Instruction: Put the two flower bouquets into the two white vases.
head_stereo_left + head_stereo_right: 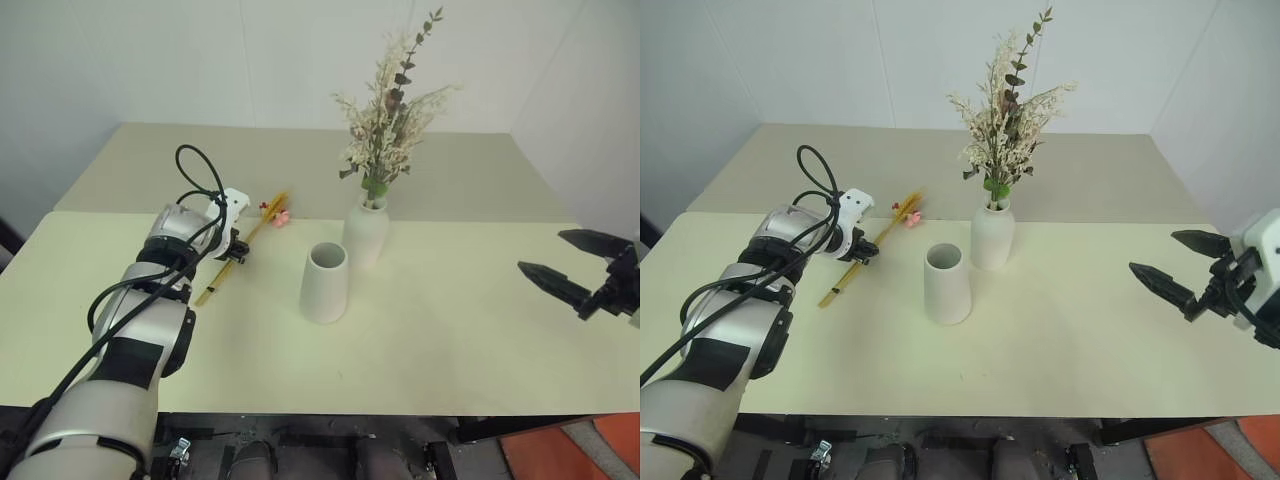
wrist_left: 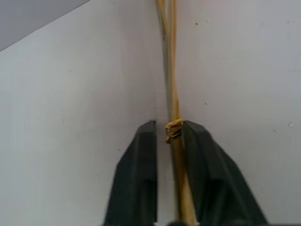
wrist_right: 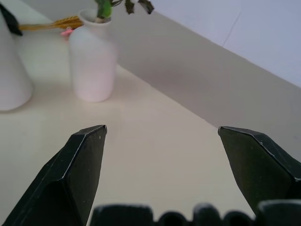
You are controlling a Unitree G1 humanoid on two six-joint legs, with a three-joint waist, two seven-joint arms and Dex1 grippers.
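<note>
Next, I let go of the yellow-orange bouquet with my left gripper inside the opening of the wide tapered white vase (image 1: 329, 256).
A slim yellow-orange flower bouquet (image 1: 247, 240) with small pink blossoms (image 1: 279, 213) lies flat on the cream table (image 1: 450, 340), left of the vases. My left gripper (image 2: 168, 129) points down at it and is shut on its stalk (image 2: 171, 70) near the lower end. The bushy pale pink and cream bouquet (image 1: 385, 120) stands upright in the bottle-shaped white vase (image 1: 366, 235). The wide-mouthed tapered white vase (image 1: 325, 283) stands just in front and to the left of it, with nothing in it. My right gripper (image 1: 540, 251) hovers open at the far right, holding nothing.
The table is made of two tops joined by a seam running behind the vases. White walls close off the back and the right side. A black cable (image 1: 200, 165) loops above my left wrist.
</note>
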